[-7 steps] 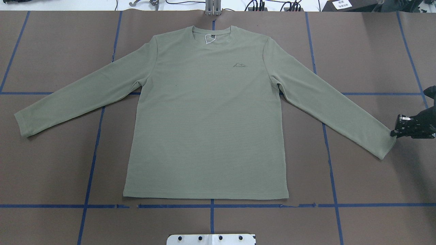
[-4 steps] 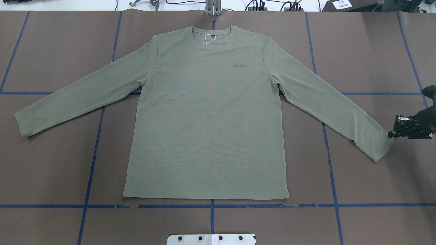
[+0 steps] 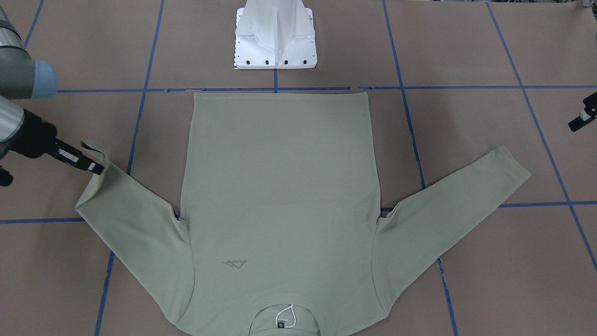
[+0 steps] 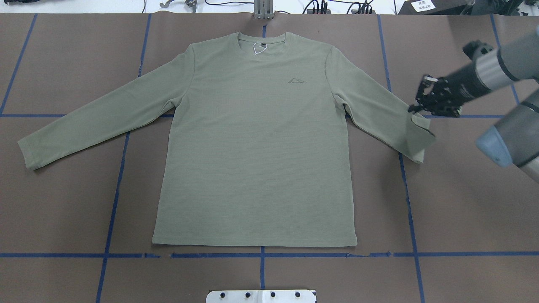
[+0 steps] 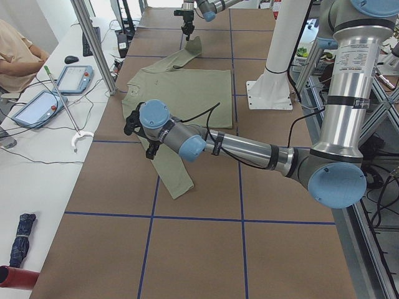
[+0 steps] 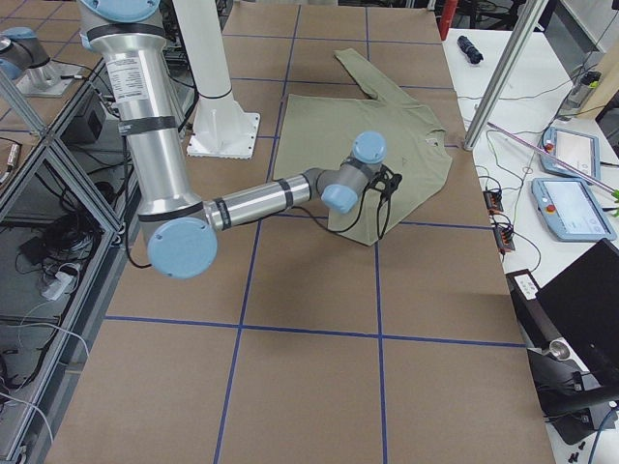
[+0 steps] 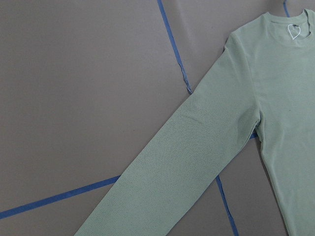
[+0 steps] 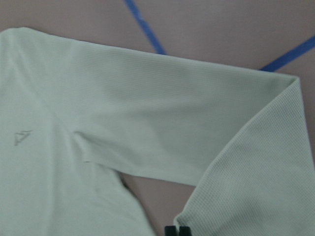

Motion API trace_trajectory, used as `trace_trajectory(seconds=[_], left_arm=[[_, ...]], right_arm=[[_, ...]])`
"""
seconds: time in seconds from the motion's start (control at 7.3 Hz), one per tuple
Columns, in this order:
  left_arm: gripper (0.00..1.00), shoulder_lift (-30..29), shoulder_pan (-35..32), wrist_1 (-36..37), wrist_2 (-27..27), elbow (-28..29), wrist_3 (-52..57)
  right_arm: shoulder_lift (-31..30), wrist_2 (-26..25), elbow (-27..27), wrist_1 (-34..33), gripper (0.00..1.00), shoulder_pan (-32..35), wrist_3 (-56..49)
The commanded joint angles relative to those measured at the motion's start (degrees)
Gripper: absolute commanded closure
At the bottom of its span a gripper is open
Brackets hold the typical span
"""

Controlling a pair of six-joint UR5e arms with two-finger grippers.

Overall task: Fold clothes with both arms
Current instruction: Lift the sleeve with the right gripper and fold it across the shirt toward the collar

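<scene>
The raised cuff, now doubled back toward the body, will be released by my right gripper on the shirt's body (image 3: 378, 214) beside the straight sleeve's armpit.
The pale sage-green shirt (image 4: 257, 147) lies flat, front up, collar at the far side; it also shows in the front-facing view (image 3: 280, 186). My right gripper (image 4: 414, 110) is shut on the shirt's right cuff (image 4: 421, 126) and holds it raised, so the sleeve end is doubled back toward the body. The front-facing view shows the same gripper (image 3: 95, 167), and the right wrist view shows the sleeve (image 8: 147, 113) bent over. My left gripper (image 3: 580, 122) is at the view's edge, off the left sleeve (image 3: 466, 196); it is wide open. The left sleeve lies straight (image 7: 197, 162).
The white pedestal base (image 3: 275, 42) stands at the near table edge below the shirt's hem. Blue tape lines (image 4: 261, 254) grid the brown table. A desk with tablets (image 5: 75, 78) and a person lies beyond the far edge.
My right gripper has moved in from the table's right edge, up and toward the far side, carrying the cuff. The right sleeve, straight before, is now bent back on itself.
</scene>
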Motion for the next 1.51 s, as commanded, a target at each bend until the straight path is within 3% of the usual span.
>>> trace_trajectory(seconds=[0.0,0.14,0.27,0.41,0.68,0.96,1.37], left_arm=[[0.0,-0.3,0.0,-0.1,-0.1,-0.1,-1.3],[0.0,-0.3,0.0,-0.2,-0.1,0.0,-1.2],[0.0,-0.3,0.0,-0.1,-0.1,-0.1,-1.2],[0.0,-0.2,0.0,-0.1,-0.1,-0.3,-1.2],[0.0,-0.1,0.0,-0.1,-0.1,-0.2,-1.2],[0.0,-0.1,0.0,-0.1,-0.1,-0.2,-1.2],[0.0,-0.2,0.0,-0.2,-0.1,-0.1,-1.3]], right_arm=[[20.0,-8.3,-3.1,-15.6,1.0,-3.2,2.3],[30.3,-15.2,-10.6,-15.4,1.0,-6.2,5.4],[41.7,-19.2,-21.6,-14.6,1.0,-11.1,7.0],[46.0,-24.4,-27.0,-10.5,1.0,-15.8,7.2],[49.1,-28.1,-34.4,-2.0,1.0,-20.2,7.2],[53.7,-35.8,-38.1,-2.0,1.0,-25.4,7.2],[54.4,-39.4,-40.8,0.0,1.0,-26.9,7.2]])
